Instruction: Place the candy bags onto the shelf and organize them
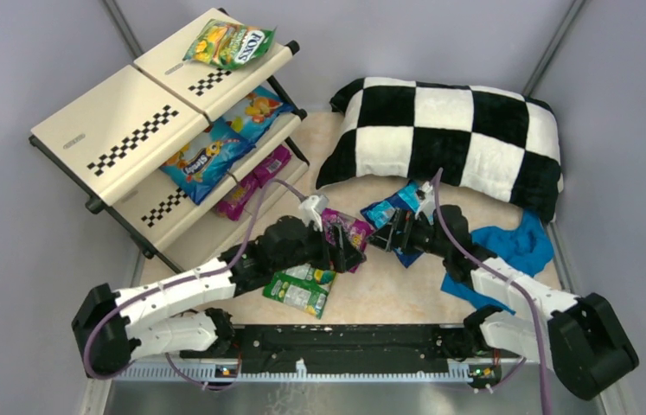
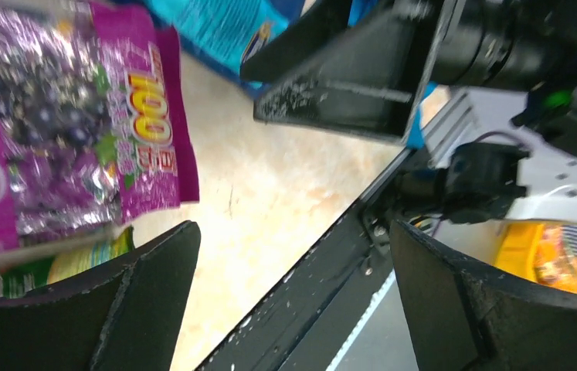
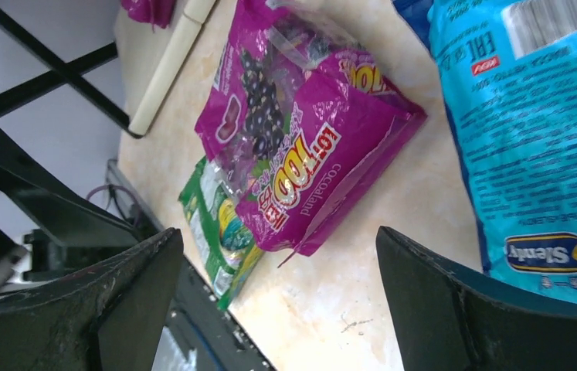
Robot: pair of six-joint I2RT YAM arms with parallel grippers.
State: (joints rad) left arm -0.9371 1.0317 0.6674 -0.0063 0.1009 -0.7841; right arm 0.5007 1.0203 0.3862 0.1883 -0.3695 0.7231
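Observation:
I should use my right gripper to pinch that end's near corner [image 3: 299,241] on the slanting magenta grape bag with its folded-over end, and straighten the bag before I lift it.
The cream shelf [image 1: 120,130] stands at the back left. It holds a green-yellow FOX'S bag [image 1: 231,43] on the top tier, blue bags [image 1: 215,154] on the middle tier and magenta bags [image 1: 254,181] on the bottom tier. On the table lie a magenta grape bag [image 1: 347,232], a green-white bag [image 1: 300,290] and a blue bag [image 1: 391,207]. My left gripper [image 1: 342,251] is open and empty beside the magenta bag [image 2: 61,116]. My right gripper [image 1: 393,235] is open and empty, facing the magenta bag [image 3: 300,139], with the blue bag [image 3: 532,131] at its right finger.
A black-and-white checkered pillow [image 1: 449,138] lies at the back right. A blue cloth [image 1: 518,246] sits by the right arm. The black base rail [image 1: 345,337] runs along the near edge. Grey walls close in both sides.

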